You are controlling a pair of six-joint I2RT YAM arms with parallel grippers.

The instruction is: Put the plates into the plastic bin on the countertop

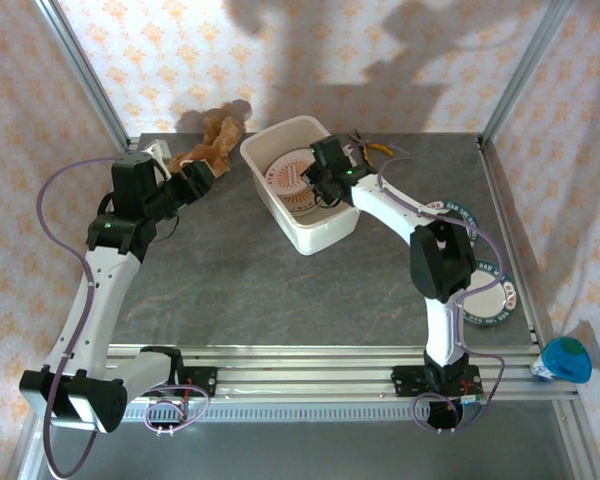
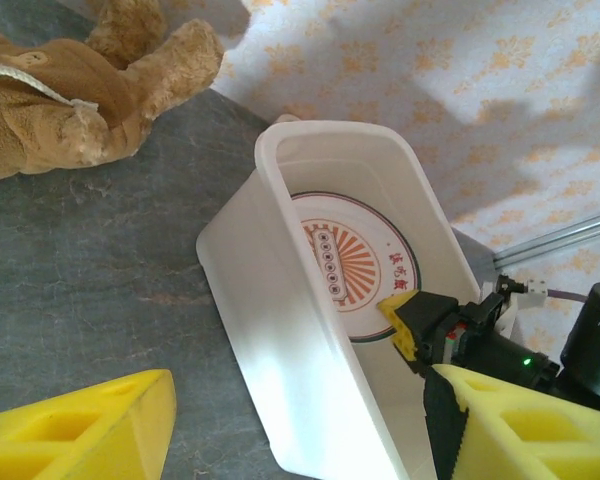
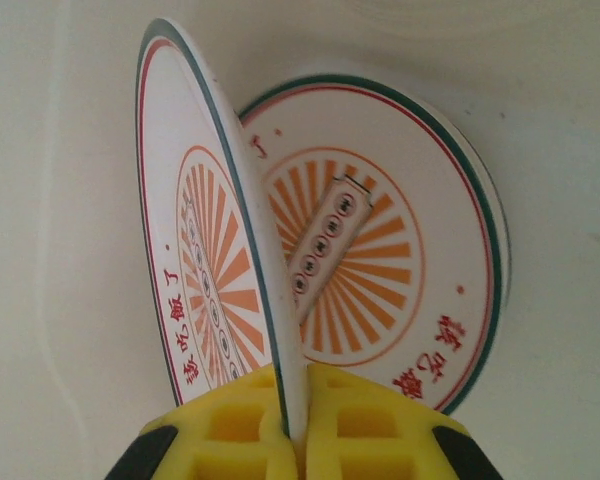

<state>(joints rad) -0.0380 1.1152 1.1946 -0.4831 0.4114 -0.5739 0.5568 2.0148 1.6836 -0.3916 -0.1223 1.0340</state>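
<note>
I will let go of the held plate, now on edge inside the bin, with my right gripper on top of the matching plate [image 1: 289,185] [image 3: 330,255] that lies flat in the bin.
The white plastic bin [image 1: 325,238] stands at the back middle of the grey countertop [image 1: 250,280]. My right gripper [image 3: 300,432] reaches down inside it, shut on the rim of a plate [image 3: 205,270] held on edge, with orange rays and a green rim. A matching plate [image 3: 400,260] lies flat on the bin floor beneath it, and the held one is the plate [image 2: 350,265] in the left wrist view. Two more plates [image 1: 450,210] [image 1: 492,295] lie on the countertop at the right, partly behind the right arm. My left gripper [image 1: 198,176] hovers open, left of the bin.
A brown teddy bear [image 1: 220,135] lies at the back, left of the bin, close to my left gripper. A small tool with yellow handles [image 1: 368,148] lies right of the bin. A blue object [image 1: 566,358] sits off the table's front right corner.
</note>
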